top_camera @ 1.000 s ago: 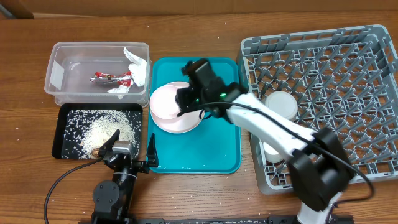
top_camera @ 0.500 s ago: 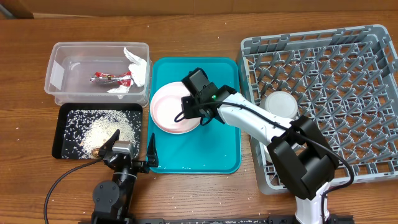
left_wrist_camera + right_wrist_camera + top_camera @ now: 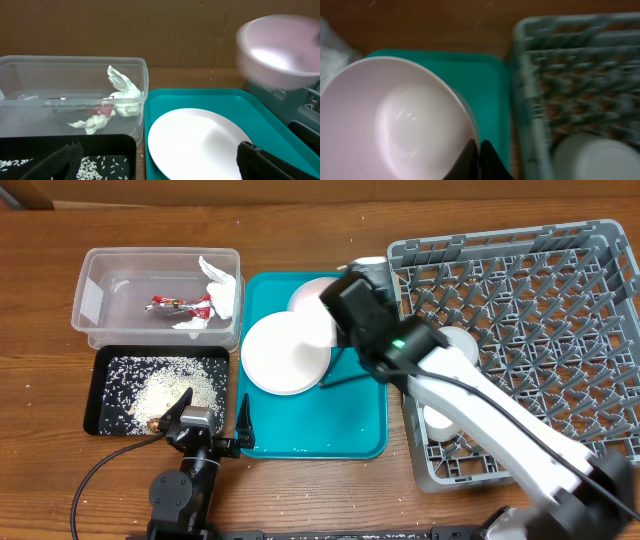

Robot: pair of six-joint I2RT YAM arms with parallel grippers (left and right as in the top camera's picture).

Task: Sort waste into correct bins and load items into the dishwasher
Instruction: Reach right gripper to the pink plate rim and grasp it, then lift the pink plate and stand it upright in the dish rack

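Note:
Next, I set the smaller pink dish in the grey dish rack's wires (image 3: 495,317) behind the white bowl, using my right gripper. The pink dish is now above the teal tray's back.
My right gripper (image 3: 338,308) is shut on the rim of the smaller pink dish (image 3: 308,297) and holds it in the air over the back of the teal tray; its fingers (image 3: 479,150) pinch the dish's edge (image 3: 395,120). The white plate (image 3: 285,353) lies bare on the tray, seen also in the left wrist view (image 3: 200,140). My left gripper (image 3: 205,423) is open and empty at the table's front, near the black tray. The chopsticks are out of view.
The clear tub (image 3: 100,300) holds the white napkin (image 3: 222,288) and red wrapper (image 3: 180,305). The black tray (image 3: 100,405) holds rice scraps (image 3: 175,388). The grey dish rack (image 3: 560,310) holds a white bowl (image 3: 455,345) and small cup (image 3: 440,423).
My right gripper closed on the smaller dish that sat on the plate, then lifted it up and back toward the rack. The left arm has not moved.

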